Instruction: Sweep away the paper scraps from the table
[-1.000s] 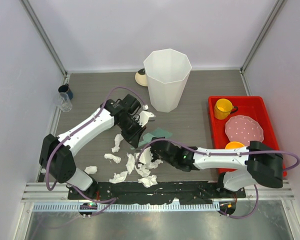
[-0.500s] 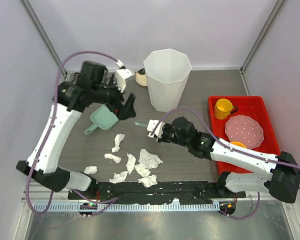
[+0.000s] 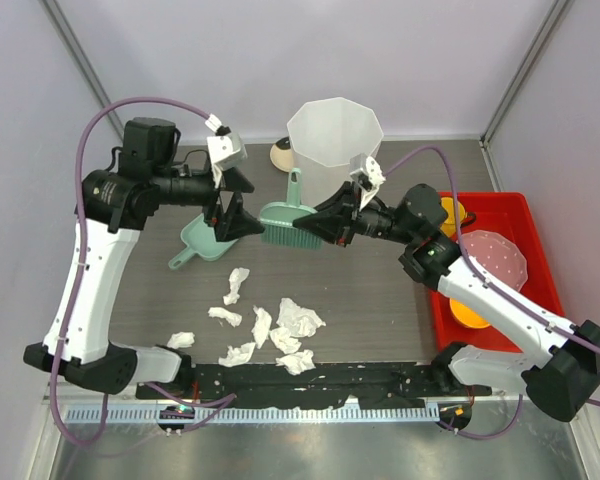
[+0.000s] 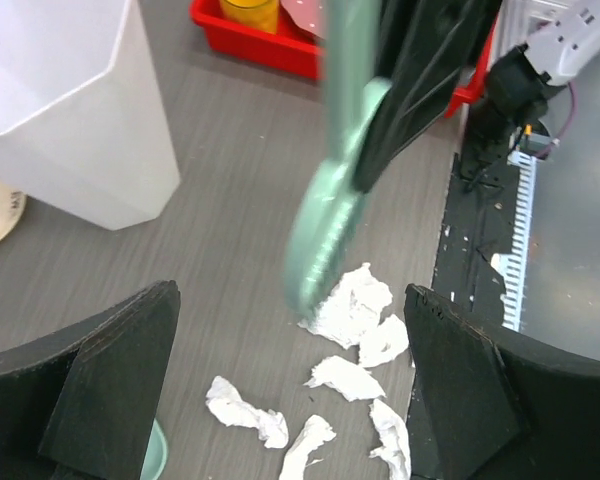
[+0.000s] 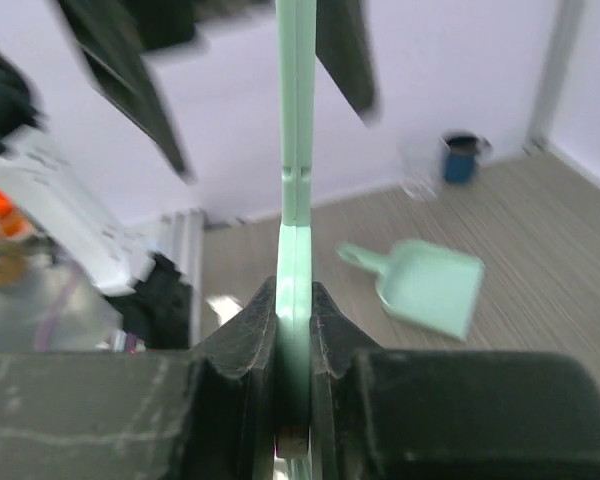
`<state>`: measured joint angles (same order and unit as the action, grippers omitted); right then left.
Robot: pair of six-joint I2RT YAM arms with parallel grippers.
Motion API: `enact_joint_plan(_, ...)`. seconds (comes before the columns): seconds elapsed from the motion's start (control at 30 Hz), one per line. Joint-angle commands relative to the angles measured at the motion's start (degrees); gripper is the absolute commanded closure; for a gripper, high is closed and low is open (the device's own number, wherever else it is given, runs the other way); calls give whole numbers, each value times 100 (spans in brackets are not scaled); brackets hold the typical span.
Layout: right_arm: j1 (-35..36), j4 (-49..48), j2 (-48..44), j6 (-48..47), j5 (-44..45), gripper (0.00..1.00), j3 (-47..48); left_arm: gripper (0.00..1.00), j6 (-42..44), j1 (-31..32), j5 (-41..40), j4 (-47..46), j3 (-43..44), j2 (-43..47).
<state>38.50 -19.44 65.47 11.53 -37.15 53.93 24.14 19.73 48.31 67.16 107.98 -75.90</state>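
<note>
The green brush's head is held in my right gripper, so next my left gripper steadies that head while my right gripper takes the brush's handle point(image 3: 294, 187).
Several white paper scraps point(image 3: 300, 318) lie on the table point(image 3: 400, 270) near its front edge; the left wrist view shows them below point(image 4: 355, 305). My right gripper point(image 3: 325, 226) is shut on a green brush point(image 3: 283, 214), held in the air in front of the white bin; the jaws clamp the end of its head. My left gripper point(image 3: 244, 206) hangs open and empty just left of the brush point(image 4: 330, 230), its fingers point(image 4: 110, 380) wide apart above the scraps. The green dustpan point(image 3: 206, 240) rests on the table under the left gripper, also seen at the right wrist point(image 5: 430, 285).
A tall white faceted bin point(image 3: 335, 150) stands at the back centre. A red tray point(image 3: 525, 205) at the right holds a yellow mug point(image 3: 448, 215), a pink plate point(image 3: 490, 258) and an orange bowl. A blue cup point(image 5: 463, 157) stands by the far left wall.
Both arms have risen from the scraps. The left gripper let go of the brush, while the dustpan still lies at the left. The right gripper carried the brush up toward the bin.
</note>
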Motion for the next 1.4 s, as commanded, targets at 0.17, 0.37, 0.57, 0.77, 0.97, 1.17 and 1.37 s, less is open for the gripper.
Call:
enact_joint_plan(0.17,8,-1703,53,1369,-979,99,469,5,-23,-4,1320,-519,-410,-39)
enact_joint_plan(0.37,17,-1782,158,1431,-935,99,478,18,-382,40,2059,-501,-305,5)
enact_joint_plan(0.57,8,-1914,229,1501,-926,99,522,50,-902,163,2006,-739,-374,-4)
enact_joint_plan(0.77,8,-1372,247,1301,-822,90,688,100,-841,163,1735,-713,-410,14)
enact_joint_plan(0.97,-9,2731,396,-666,-407,3,2655,100,1091,163,979,515,-453,14)
enact_joint_plan(1.17,0,7037,1194,-2547,-66,3,5371,100,2356,304,39,1633,-304,-311)
enact_joint_plan(1.37,131,8466,1539,-3534,515,5,5980,100,2490,812,-937,1705,-708,-321)
